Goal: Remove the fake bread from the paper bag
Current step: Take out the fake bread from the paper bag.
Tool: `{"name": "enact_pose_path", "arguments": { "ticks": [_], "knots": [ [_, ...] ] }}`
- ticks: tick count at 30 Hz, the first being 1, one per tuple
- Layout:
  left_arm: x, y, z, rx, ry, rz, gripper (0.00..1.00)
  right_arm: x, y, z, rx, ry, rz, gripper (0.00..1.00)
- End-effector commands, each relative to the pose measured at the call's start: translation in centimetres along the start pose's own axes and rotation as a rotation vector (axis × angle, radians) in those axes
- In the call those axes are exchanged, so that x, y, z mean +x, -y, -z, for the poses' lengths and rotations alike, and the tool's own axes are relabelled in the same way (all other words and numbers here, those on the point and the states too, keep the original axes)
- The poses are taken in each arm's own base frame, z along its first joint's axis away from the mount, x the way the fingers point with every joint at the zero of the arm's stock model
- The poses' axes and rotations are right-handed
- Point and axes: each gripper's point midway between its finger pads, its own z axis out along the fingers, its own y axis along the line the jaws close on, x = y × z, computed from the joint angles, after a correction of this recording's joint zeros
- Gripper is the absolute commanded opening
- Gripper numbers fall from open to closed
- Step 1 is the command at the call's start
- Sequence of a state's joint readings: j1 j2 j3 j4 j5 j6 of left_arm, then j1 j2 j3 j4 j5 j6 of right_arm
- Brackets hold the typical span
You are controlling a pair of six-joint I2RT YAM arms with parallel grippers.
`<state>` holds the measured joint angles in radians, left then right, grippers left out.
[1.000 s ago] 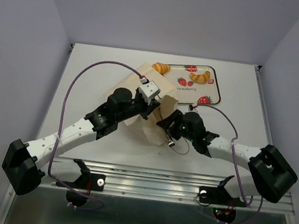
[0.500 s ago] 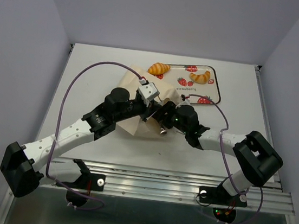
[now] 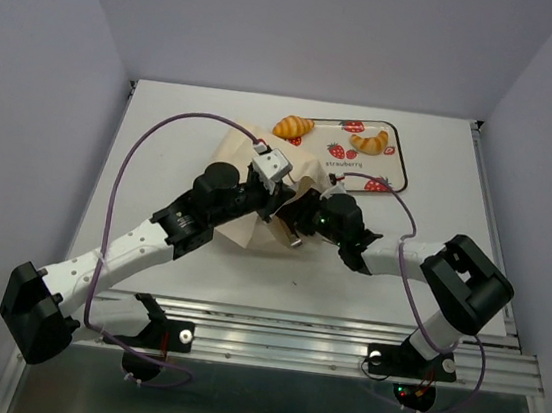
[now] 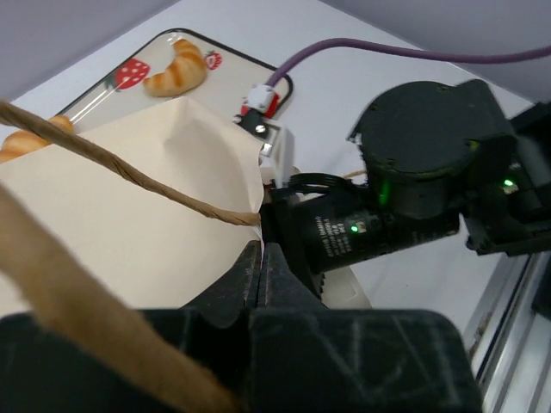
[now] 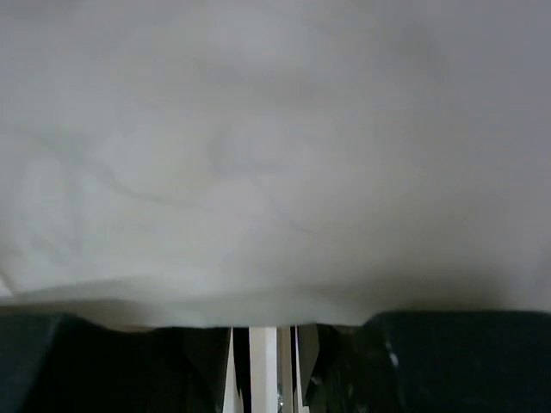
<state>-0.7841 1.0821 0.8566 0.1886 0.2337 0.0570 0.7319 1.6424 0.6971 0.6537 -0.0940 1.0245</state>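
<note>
The braided loaf will go down on the strawberry tray (image 3: 326, 160), in front of the croissants, from my right gripper.
The paper bag (image 3: 245, 157) lies tilted on the table left of the tray. My left gripper (image 3: 278, 205) is shut on the bag's rim (image 4: 256, 243) and holds the mouth up; a string handle (image 4: 129, 181) crosses the left wrist view. My right gripper (image 3: 293, 229) is at the bag's mouth, under the raised rim. Its wrist view shows only pale paper (image 5: 275, 155) close ahead, with a narrow gap between its dark fingers (image 5: 129, 361). Two croissants (image 3: 293, 126) (image 3: 369, 141) lie on the tray; one also shows in the left wrist view (image 4: 176, 73). The braided loaf is hidden.
The cream strawberry tray (image 3: 347, 160) lies at the back right, close behind both grippers. The right arm's wrist (image 4: 422, 172) is right beside my left fingers. A purple cable (image 3: 164, 132) arcs over the left arm. A metal rail (image 3: 340, 340) runs along the near edge.
The right arm has swung left and forward a little at the bag's mouth. The left gripper has kept its hold on the rim, and the bag has settled lower and leftward.
</note>
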Motion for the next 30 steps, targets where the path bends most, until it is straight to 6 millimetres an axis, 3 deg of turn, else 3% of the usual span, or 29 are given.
{"name": "enact_pose_path", "arguments": {
  "ticks": [1, 7, 11, 12, 13, 14, 17, 18, 20, 23, 26, 29, 30],
  "knots": [
    [-2.9, -3.3, 0.5, -0.208, 0.111, 0.041, 0.00, -2.2, -3.5, 1.5, -0.104, 0.062, 0.075, 0.14],
    [-2.6, -7.6, 0.3, -0.467, 0.113, 0.163, 0.00, -1.6, -2.8, 5.0, -0.059, 0.036, 0.176, 0.01],
    [-2.5, -9.0, -0.4, -0.547, 0.089, 0.197, 0.00, -0.7, -2.1, 8.1, -0.044, -0.002, 0.230, 0.01],
    [-2.5, -9.6, -0.2, -0.587, 0.088, 0.200, 0.00, -1.1, -3.3, 9.2, -0.073, 0.013, 0.250, 0.01],
    [-2.2, -10.0, -0.1, -0.618, 0.079, 0.212, 0.00, -0.8, -2.9, 9.9, -0.058, -0.009, 0.287, 0.01],
    [-2.4, -11.4, 0.4, -0.707, 0.084, 0.223, 0.00, -1.3, -4.3, 11.1, -0.093, 0.006, 0.312, 0.01],
    [-1.3, -13.5, 1.4, -0.839, 0.028, 0.239, 0.00, -1.0, -4.4, 12.9, -0.074, -0.036, 0.388, 0.01],
    [-2.1, -14.3, 1.4, -0.894, 0.039, 0.270, 0.00, -1.5, -6.0, 13.8, -0.106, -0.034, 0.412, 0.01],
    [-1.4, -15.6, 2.0, -0.945, -0.017, 0.283, 0.00, -1.0, -5.7, 15.1, -0.076, -0.083, 0.443, 0.01],
    [-1.1, -16.8, 1.8, -0.951, -0.014, 0.317, 0.00, -2.5, -8.3, 17.4, -0.131, -0.006, 0.440, 0.01],
    [0.3, -18.4, 2.6, -0.968, -0.020, 0.365, 0.00, -4.8, -10.8, 19.8, -0.169, 0.110, 0.435, 0.01],
    [1.2, -20.2, 4.0, -1.000, -0.014, 0.394, 0.00, -7.1, -11.4, 21.1, -0.124, 0.211, 0.426, 0.01],
    [2.0, -20.6, 4.6, -1.014, -0.026, 0.400, 0.00, -9.1, -12.0, 21.8, -0.088, 0.292, 0.416, 0.01]
  ]
}}
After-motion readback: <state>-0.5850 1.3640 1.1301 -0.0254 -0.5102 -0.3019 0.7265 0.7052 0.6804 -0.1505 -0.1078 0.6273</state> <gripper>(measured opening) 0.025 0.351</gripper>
